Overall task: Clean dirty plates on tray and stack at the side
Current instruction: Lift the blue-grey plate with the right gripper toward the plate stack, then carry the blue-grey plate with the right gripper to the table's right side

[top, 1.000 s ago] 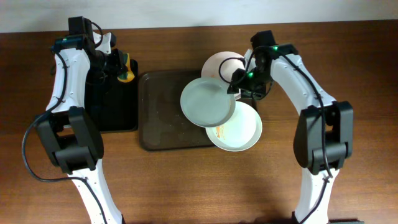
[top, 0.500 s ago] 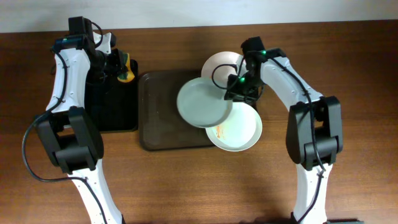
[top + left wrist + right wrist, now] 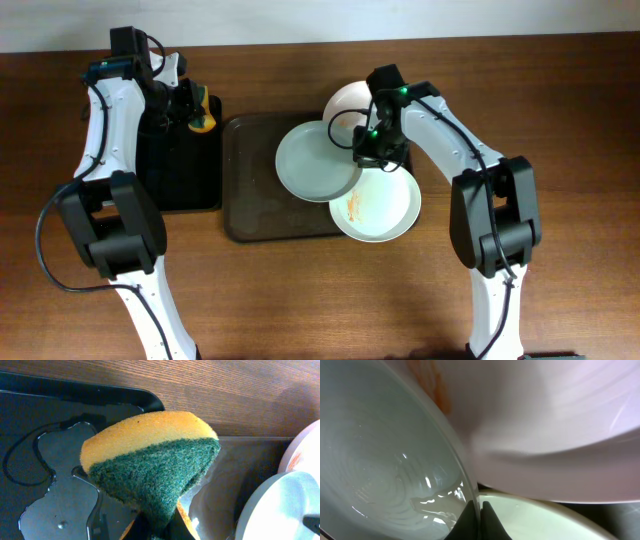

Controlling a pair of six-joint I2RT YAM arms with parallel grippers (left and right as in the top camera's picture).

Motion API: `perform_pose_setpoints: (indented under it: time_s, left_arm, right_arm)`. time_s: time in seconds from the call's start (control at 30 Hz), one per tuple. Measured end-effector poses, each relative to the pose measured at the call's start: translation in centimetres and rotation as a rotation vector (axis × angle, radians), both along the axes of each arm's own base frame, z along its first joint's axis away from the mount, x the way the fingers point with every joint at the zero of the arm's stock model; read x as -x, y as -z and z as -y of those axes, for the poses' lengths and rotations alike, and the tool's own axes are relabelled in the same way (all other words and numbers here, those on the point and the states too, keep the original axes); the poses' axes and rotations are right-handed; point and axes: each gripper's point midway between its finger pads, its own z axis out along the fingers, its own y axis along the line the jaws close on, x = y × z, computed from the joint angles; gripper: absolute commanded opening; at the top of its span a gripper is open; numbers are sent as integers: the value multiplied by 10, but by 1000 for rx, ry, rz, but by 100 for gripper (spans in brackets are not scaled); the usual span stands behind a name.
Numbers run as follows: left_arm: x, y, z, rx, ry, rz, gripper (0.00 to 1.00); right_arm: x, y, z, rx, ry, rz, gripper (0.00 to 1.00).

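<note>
Next, I will release the blue-grey plate from my right gripper on the bare wooden table (image 3: 484, 152) beside the smeared plates. The blue-grey plate is still tilted over the tray.
My right gripper (image 3: 362, 152) is shut on the rim of a blue-grey plate (image 3: 315, 164) and holds it tilted over the right part of the dark brown tray (image 3: 255, 195). In the right wrist view the fingers (image 3: 478, 515) pinch that plate's wet rim (image 3: 395, 465). A second plate (image 3: 385, 208) with an orange smear lies at the tray's right edge. A third plate (image 3: 350, 100) sits behind, also smeared (image 3: 520, 405). My left gripper (image 3: 190, 108) is shut on a yellow and green sponge (image 3: 150, 460) above the black bin (image 3: 180, 165).
The black bin (image 3: 45, 450) holds a shallow pool of water. Bare wooden table (image 3: 560, 150) lies to the right of the plates and in front of the tray.
My right gripper has carried the held plate leftward, further over the tray. The left arm and sponge have not moved.
</note>
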Motion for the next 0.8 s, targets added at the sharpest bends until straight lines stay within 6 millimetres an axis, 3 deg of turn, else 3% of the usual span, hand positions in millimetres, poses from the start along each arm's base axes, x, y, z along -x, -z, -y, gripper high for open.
perform_pose_setpoints:
  time_s: [0.2, 0.27, 0.4, 0.5, 0.7, 0.8]
  left_arm:
    - [0, 0, 0, 0, 0, 0, 1]
    - [0, 0, 0, 0, 0, 0, 1]
    - [0, 0, 0, 0, 0, 0, 1]
    - [0, 0, 0, 0, 0, 1, 1]
    - [0, 0, 0, 0, 0, 0, 1]
    - [0, 0, 0, 0, 0, 0, 1]
  right_arm:
    - [3, -15, -9, 56, -13, 24, 4]
    - [4, -32, -3, 118, 3, 59, 4]
    - [-3, -86, 11, 277, 31, 244, 4]
    - [-4, -120, 9, 402, 37, 387, 4]
    - [7, -161, -23, 701, -19, 667, 4]
    - [19, -194, -48, 847, -20, 863, 4]
